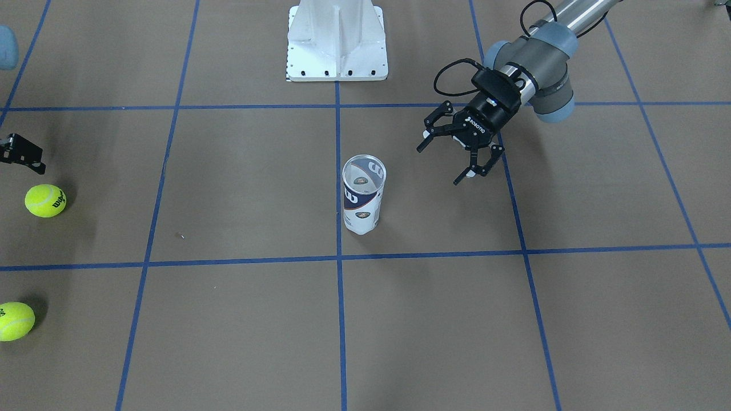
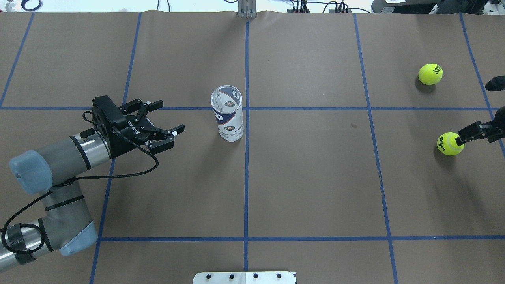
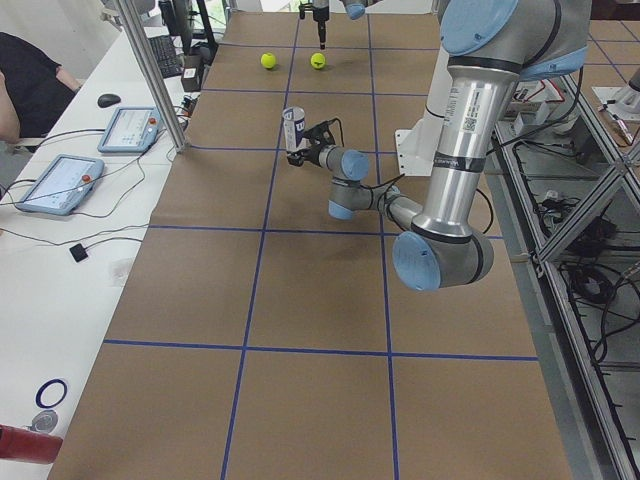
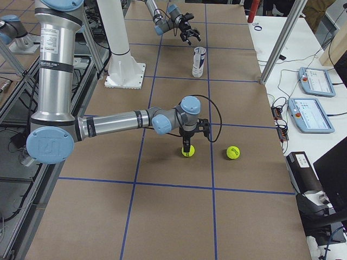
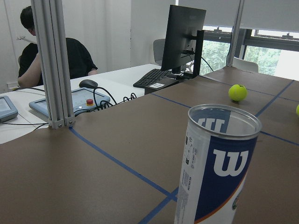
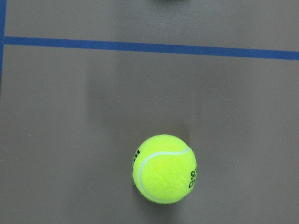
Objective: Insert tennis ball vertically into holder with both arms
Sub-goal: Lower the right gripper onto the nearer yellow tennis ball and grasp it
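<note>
My right gripper will close around the sides of the tennis ball (image 1: 45,201) (image 6: 164,169), the one that is lying nearer to the base of the white pedestal.
The holder (image 2: 227,114) is a clear can with a navy-and-white "W" label. It stands upright, mouth open, near the table's middle (image 1: 363,195), and fills the lower right of the left wrist view (image 5: 217,168). My left gripper (image 2: 167,123) hovers open and empty a short way to its side (image 1: 442,165). One tennis ball (image 2: 449,143) lies at the right edge (image 1: 45,200), with my right gripper (image 2: 461,139) pointing down just over it (image 4: 187,144). Its fingers are open. A second tennis ball (image 2: 430,74) lies farther out (image 6: 164,168).
The white pedestal base (image 1: 337,51) stands at the robot's side of the table. Blue tape lines (image 2: 246,173) grid the brown surface. Beyond the far edge are an aluminium post (image 5: 51,65), tablets (image 4: 312,81), a monitor (image 5: 186,37) and a seated person (image 5: 74,58).
</note>
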`<state>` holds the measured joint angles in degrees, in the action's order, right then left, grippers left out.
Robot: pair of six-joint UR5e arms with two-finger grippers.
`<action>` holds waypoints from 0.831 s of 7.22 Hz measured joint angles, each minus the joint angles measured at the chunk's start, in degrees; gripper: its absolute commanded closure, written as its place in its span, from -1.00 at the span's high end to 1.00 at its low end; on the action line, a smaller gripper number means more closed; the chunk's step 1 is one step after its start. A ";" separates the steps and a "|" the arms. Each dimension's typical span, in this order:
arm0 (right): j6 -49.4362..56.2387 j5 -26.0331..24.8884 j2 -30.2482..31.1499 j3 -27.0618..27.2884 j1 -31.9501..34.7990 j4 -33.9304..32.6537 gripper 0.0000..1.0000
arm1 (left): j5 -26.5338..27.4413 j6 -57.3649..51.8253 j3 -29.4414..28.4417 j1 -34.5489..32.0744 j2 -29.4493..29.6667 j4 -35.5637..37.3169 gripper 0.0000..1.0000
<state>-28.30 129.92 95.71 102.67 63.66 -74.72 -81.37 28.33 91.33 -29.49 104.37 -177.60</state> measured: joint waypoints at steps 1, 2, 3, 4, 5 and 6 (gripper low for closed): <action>0.86 -0.28 -0.43 -1.02 -0.32 0.01 0.99 | 0.04 -0.02 -0.08 -0.03 0.30 0.00 0.97; 1.23 -0.61 -1.02 -1.92 -0.84 0.02 0.99 | 0.06 -0.03 -0.14 -0.06 0.51 0.02 0.97; 1.67 -0.93 -2.01 -3.31 -1.44 0.02 0.99 | 0.07 -0.03 -0.22 -0.15 0.61 0.00 0.97; 2.26 -1.07 -3.04 -4.83 -1.87 0.02 0.99 | 0.05 -0.03 -0.34 -0.23 0.63 -0.02 0.97; 2.59 -1.15 -3.70 -6.08 -2.41 0.04 0.99 | 0.04 -0.03 -0.45 -0.30 0.65 -0.02 0.97; 2.71 -1.26 -4.02 -7.01 -2.99 0.07 0.99 | 0.05 -0.03 -0.53 -0.34 0.64 -0.02 0.97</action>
<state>-25.59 128.65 91.70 95.66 60.67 -74.65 -81.32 28.30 90.80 -29.83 105.01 -177.63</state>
